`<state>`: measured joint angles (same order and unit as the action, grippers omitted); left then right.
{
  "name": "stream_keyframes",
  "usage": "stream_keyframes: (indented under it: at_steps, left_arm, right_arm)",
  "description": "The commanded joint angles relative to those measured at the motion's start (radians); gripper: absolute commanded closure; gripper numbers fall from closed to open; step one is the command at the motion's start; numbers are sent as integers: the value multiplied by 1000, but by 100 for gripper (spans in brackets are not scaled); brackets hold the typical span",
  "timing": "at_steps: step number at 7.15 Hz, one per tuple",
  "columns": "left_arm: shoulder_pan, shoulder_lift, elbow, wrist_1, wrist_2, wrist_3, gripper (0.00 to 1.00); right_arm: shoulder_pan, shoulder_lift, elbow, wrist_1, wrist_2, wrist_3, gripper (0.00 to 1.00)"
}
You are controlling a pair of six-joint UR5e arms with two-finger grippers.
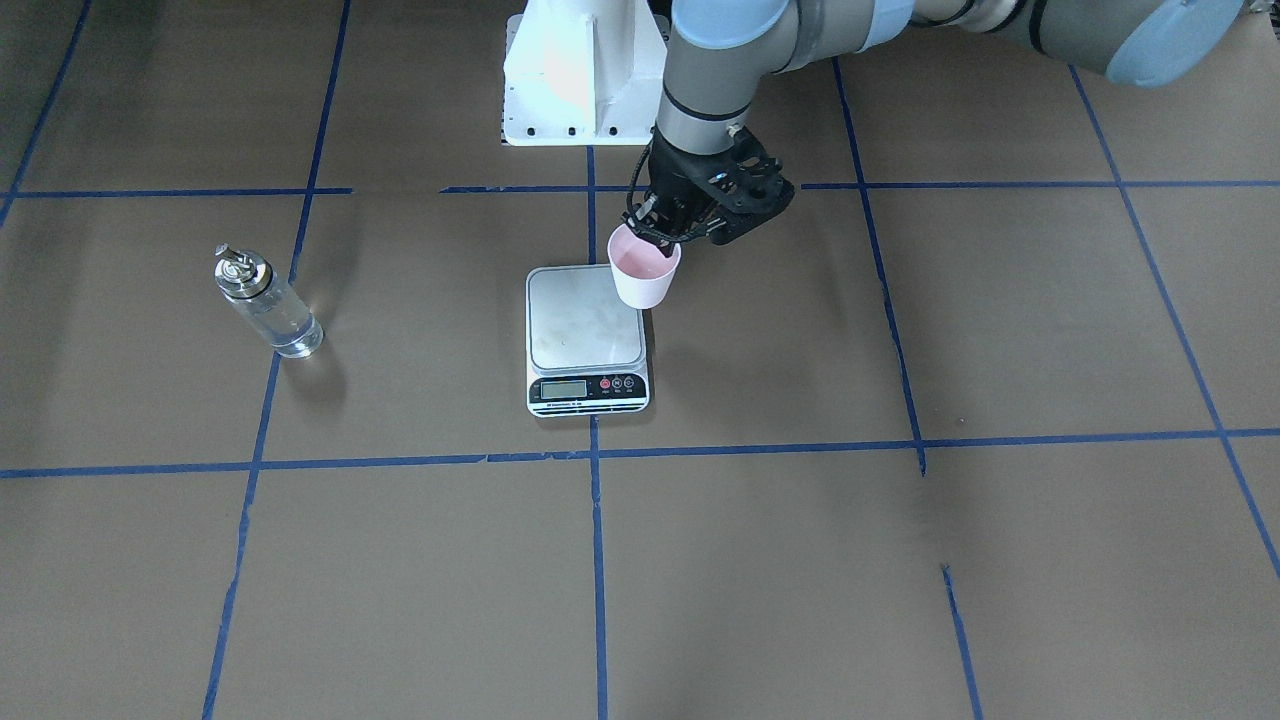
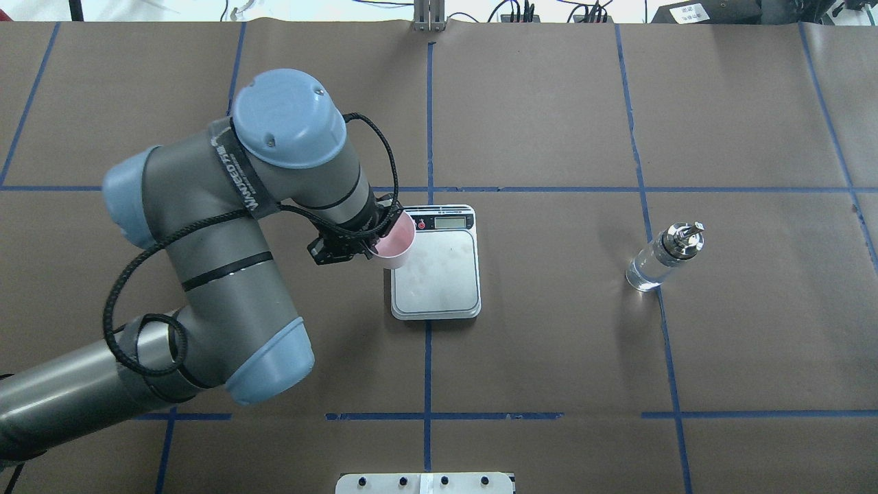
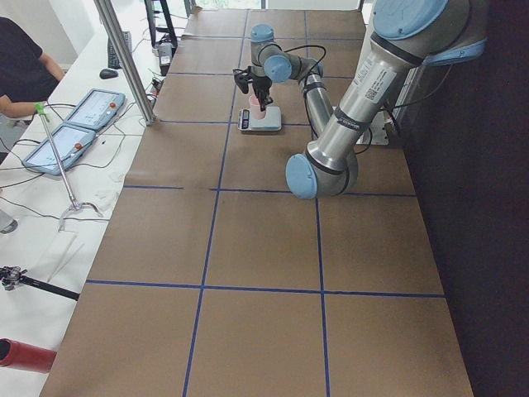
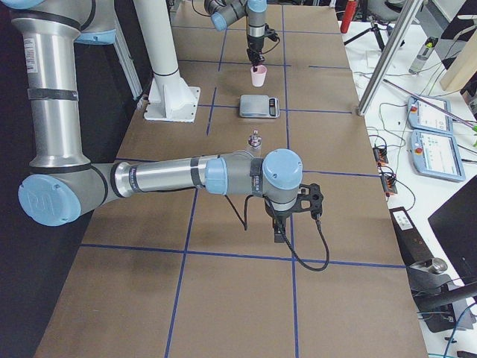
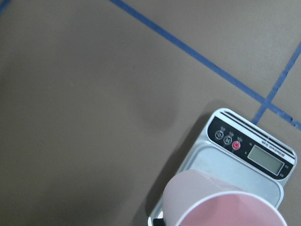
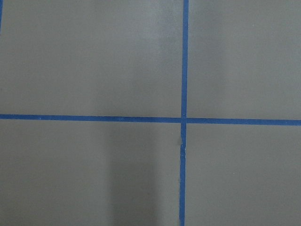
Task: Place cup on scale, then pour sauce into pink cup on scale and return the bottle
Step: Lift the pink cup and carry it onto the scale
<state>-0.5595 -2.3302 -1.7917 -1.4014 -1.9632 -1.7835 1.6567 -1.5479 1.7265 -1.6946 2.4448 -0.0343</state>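
Observation:
The robot's left gripper needs to set the pink cup down on the middle of the scale's steel platform (image 1: pixel 587 324) (image 5: pixel 217 205).
My left gripper (image 1: pixel 662 238) is shut on the rim of the pink cup (image 1: pixel 645 268), one finger inside it and one outside. The cup (image 2: pixel 396 245) hangs upright over the scale's edge on my left side, and the left wrist view shows the cup (image 5: pixel 221 203) above the scale (image 5: pixel 263 157). The steel-topped scale (image 2: pixel 439 274) lies at the table's middle with nothing on its platform (image 1: pixel 585 320). The clear bottle (image 1: pixel 268 305) with its metal spout stands upright far to my right (image 2: pixel 660 259). My right gripper (image 4: pixel 280 233) hovers over bare table; whether it is open or shut I cannot tell.
Blue tape lines divide the brown table into squares. The white arm mount (image 1: pixel 580 85) stands behind the scale. A side bench with tablets (image 3: pixel 78 124) and a seated person (image 3: pixel 21 70) runs along the table's long side.

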Motion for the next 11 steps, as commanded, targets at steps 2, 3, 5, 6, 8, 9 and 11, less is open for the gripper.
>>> stream_keyframes:
  at_steps: [2, 3, 5, 6, 8, 9, 11]
  left_arm:
    - [50, -75, 151, -83, 29, -53, 100]
    - [53, -78, 159, -87, 29, -53, 100]
    - [53, -80, 182, -126, 27, -53, 100]
    - [52, -80, 196, -151, 27, -53, 100]
    - [50, -75, 198, -160, 27, -51, 74]
    - [50, -74, 198, -165, 29, -36, 1]
    - [49, -72, 148, -153, 24, -31, 0]
  right_arm:
    - [0, 2, 8, 0, 0, 1, 0]
    - [0, 2, 10, 0, 0, 1, 0]
    - [0, 2, 10, 0, 0, 1, 0]
    - [0, 2, 10, 0, 0, 1, 0]
    - [0, 2, 10, 0, 0, 1, 0]
    - [0, 0, 10, 0, 0, 1, 0]
    - [0, 0, 15, 0, 0, 1, 0]
